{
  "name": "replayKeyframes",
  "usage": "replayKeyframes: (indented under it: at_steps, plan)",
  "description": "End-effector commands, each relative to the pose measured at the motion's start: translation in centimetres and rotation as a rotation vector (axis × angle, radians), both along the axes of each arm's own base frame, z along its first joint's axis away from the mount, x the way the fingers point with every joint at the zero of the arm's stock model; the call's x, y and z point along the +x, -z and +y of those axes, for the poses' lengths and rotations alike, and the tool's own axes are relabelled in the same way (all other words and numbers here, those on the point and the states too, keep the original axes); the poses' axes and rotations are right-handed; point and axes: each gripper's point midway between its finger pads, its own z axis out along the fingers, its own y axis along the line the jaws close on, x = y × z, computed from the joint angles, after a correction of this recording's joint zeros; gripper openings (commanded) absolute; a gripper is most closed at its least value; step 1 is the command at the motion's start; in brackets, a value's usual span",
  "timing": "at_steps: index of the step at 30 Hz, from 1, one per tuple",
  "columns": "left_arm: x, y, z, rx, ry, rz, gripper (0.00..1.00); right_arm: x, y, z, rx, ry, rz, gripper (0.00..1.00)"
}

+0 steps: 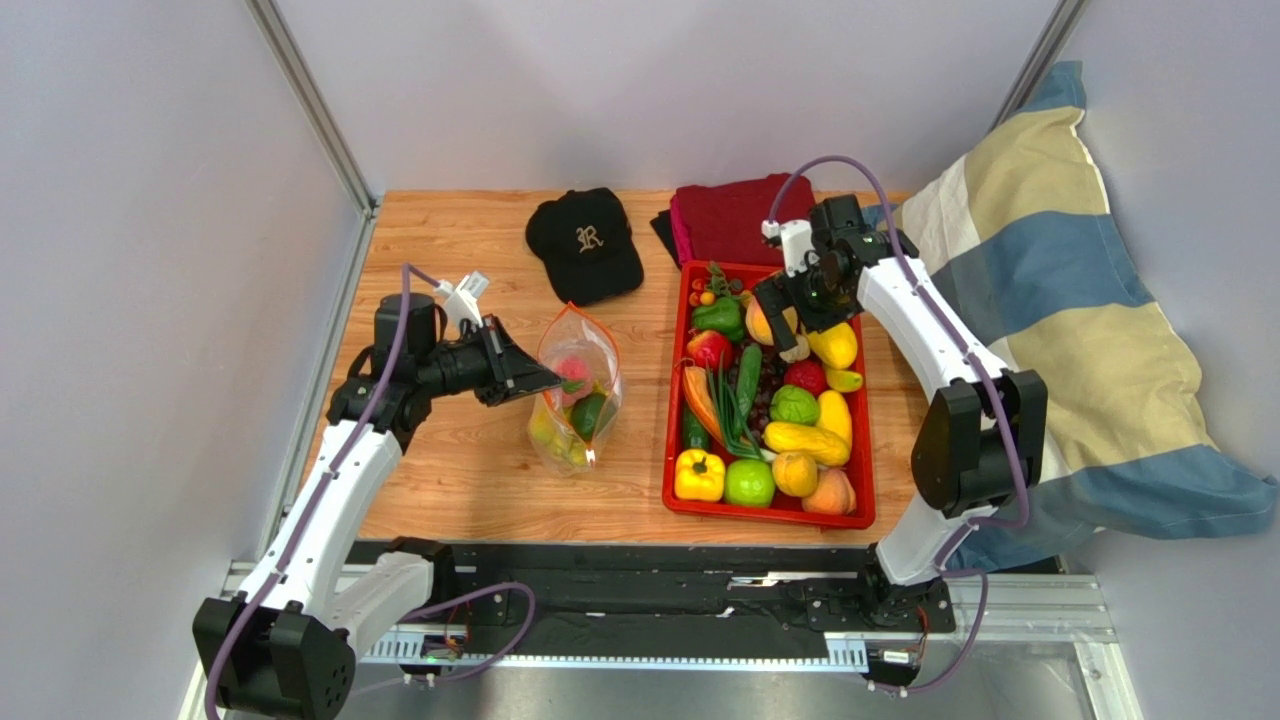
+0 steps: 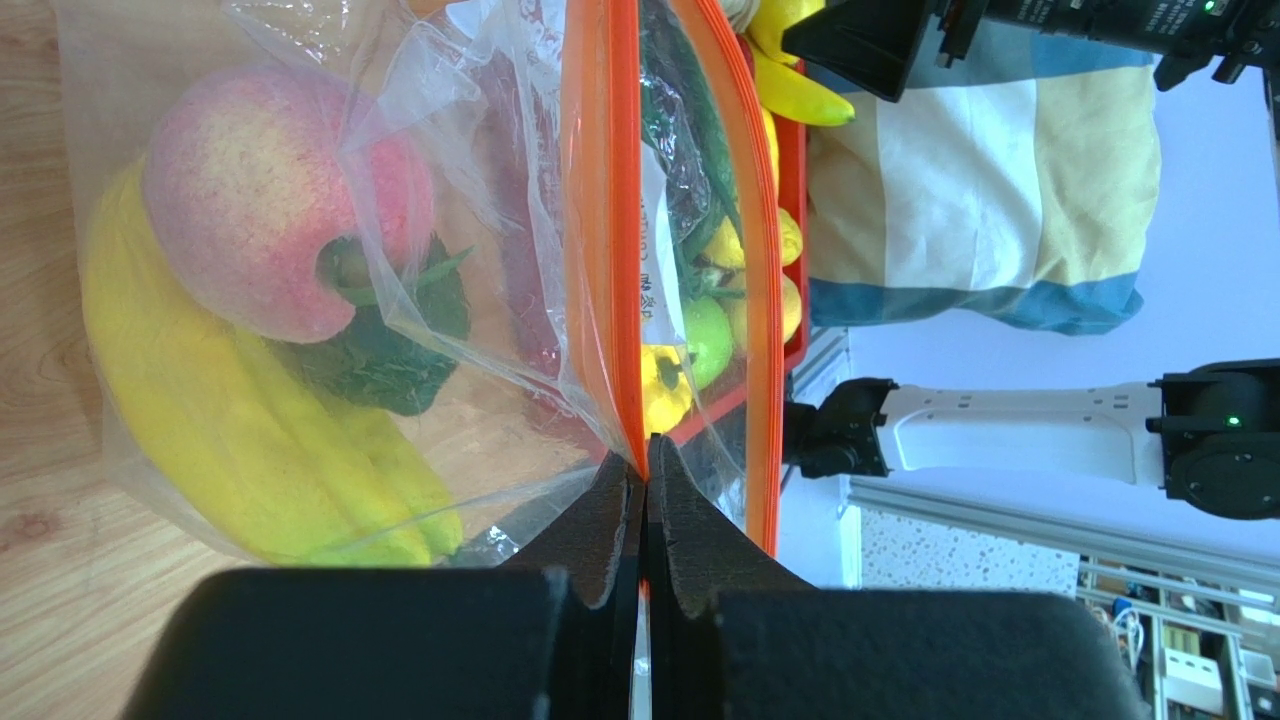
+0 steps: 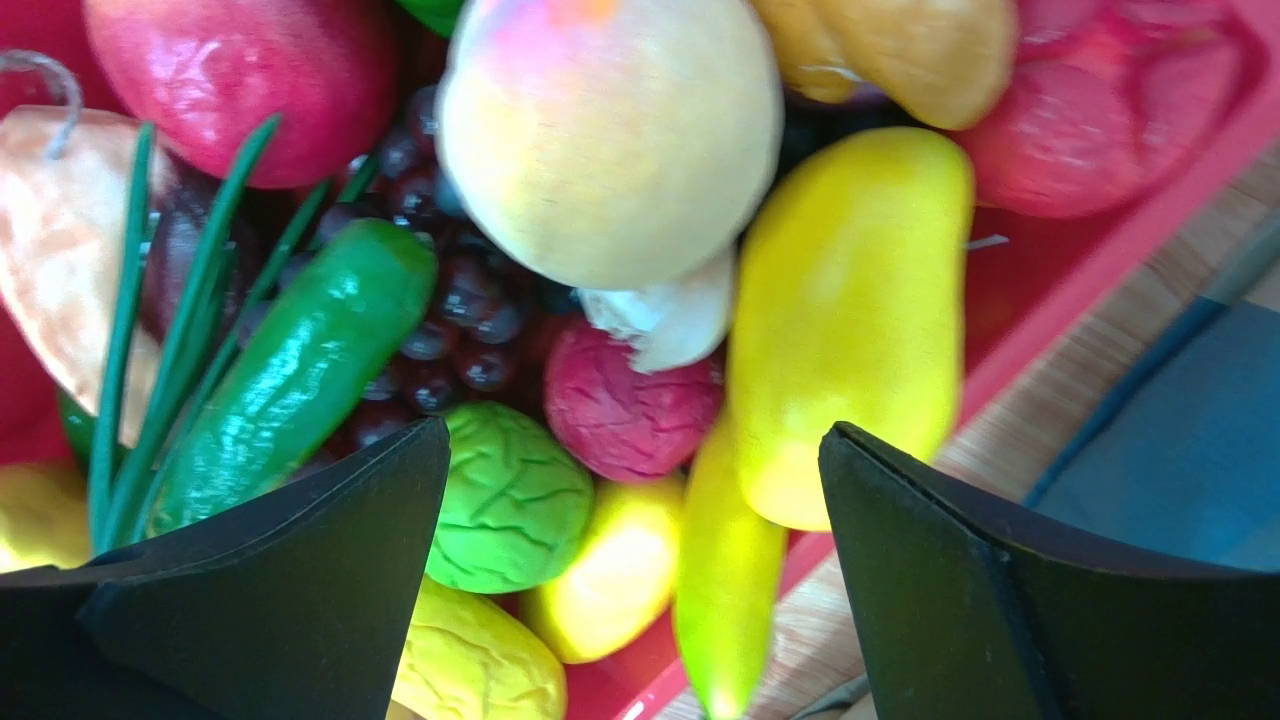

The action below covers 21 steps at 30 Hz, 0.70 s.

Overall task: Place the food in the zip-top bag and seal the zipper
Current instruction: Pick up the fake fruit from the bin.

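The yellow mango-like fruit is beside the round red fruit in the tray. My right gripper will close around its near end [image 1: 836, 354] [image 3: 836, 450] next.
The clear zip-top bag [image 1: 579, 393] stands on the wooden table left of the red tray. In the left wrist view it holds a pink-red fruit [image 2: 271, 195], a yellow banana bunch [image 2: 256, 435] and a green piece [image 2: 376, 353]. The orange zipper [image 2: 619, 225] shows as two strips that stand apart, so the mouth is open. My left gripper [image 2: 646, 483] is shut on one zipper strip; it also shows in the top view [image 1: 526, 375]. My right gripper [image 1: 800, 297] is open and empty just above the tray's food, over a yellow mango-like fruit [image 3: 849, 315] and a red fruit [image 3: 631, 405].
The red tray [image 1: 673, 393] is heaped with toy fruits and vegetables. A black cap [image 1: 586, 240] and a dark red cloth [image 1: 736, 218] lie at the back of the table. A striped pillow [image 1: 1052, 300] lies at the right edge.
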Motion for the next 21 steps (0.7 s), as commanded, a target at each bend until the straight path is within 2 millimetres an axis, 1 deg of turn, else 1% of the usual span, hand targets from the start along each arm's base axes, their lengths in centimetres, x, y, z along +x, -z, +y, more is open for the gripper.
replayKeyframes:
  at_steps: [1,3,5,9,15,16,18,21]
  plan:
    - [0.1,-1.3,-0.2,-0.008,0.016,-0.064,0.00,0.7,-1.2,-1.9,-0.021,-0.003,-0.051,0.98]
    - [0.1,-1.3,-0.1,-0.007,0.015,-0.063,0.00,1.4,-1.2,-2.6,-0.035,0.001,-0.061,0.98]
    - [0.2,-1.3,-0.1,-0.005,0.012,-0.062,0.00,2.0,-0.5,-3.6,-0.063,0.005,-0.053,0.96]
    - [0.1,-1.1,-0.1,0.000,0.011,-0.058,0.00,2.7,0.5,-4.3,-0.106,-0.002,-0.047,0.93]
    - [0.2,-0.9,0.0,0.002,0.009,-0.052,0.00,3.0,2.1,-5.3,-0.155,-0.014,-0.029,0.89]
    - [0.1,-1.0,0.0,0.002,0.009,-0.055,0.00,2.8,2.6,-5.4,-0.162,-0.023,-0.018,0.88]
    - [0.2,-1.0,-0.1,0.001,0.010,-0.053,0.00,3.1,2.9,-6.3,-0.204,-0.022,-0.027,0.86]
    - [0.2,-1.1,-0.1,0.000,0.010,-0.058,0.00,2.7,3.7,-6.9,-0.216,-0.025,-0.010,0.86]
